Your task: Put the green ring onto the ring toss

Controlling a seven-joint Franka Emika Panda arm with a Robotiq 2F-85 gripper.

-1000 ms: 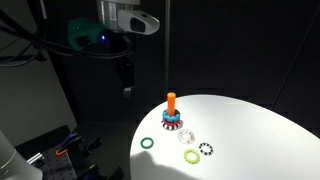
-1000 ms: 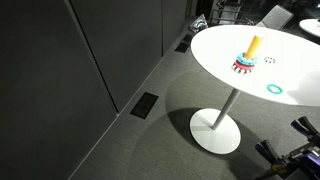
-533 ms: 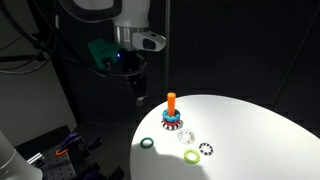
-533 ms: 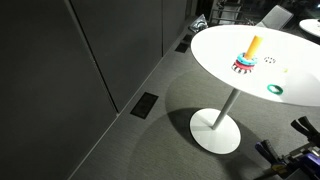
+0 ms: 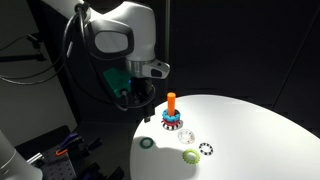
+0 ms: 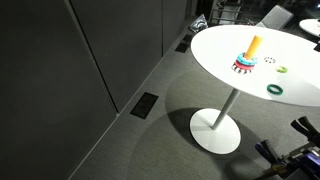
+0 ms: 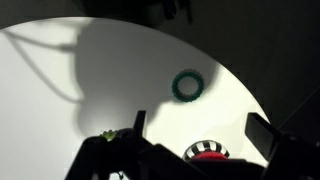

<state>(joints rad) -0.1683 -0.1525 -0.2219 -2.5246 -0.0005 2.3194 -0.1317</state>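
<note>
The green ring has a hole. Next, my gripper comes down around the ring and closes on opposite sides of its outer edge (image 7: 187, 87), so the hole stays free.
The green ring (image 5: 147, 142) lies flat on the white round table (image 5: 250, 130), near its edge; it also shows in an exterior view (image 6: 275, 89) and in the wrist view (image 7: 187, 85). The ring toss (image 5: 171, 113) stands upright beside it, an orange peg with red, blue and dark rings round its foot (image 6: 247, 55). The striped foot and the red ring on it show at the bottom of the wrist view (image 7: 207, 152). My gripper (image 5: 139, 103) hangs above the table edge, beside the peg and above the green ring. Its fingers (image 7: 198, 128) are wide apart and empty.
A paler yellow-green ring (image 5: 189, 155) and a black notched ring (image 5: 206, 150) lie on the table past the peg. The table stands on one pedestal foot (image 6: 216, 130). Dark walls and cluttered equipment (image 5: 60, 150) lie beyond the table edge.
The arm has come down and moved toward the table, from high above the edge to just beside the peg. The rings and the peg have not moved.
</note>
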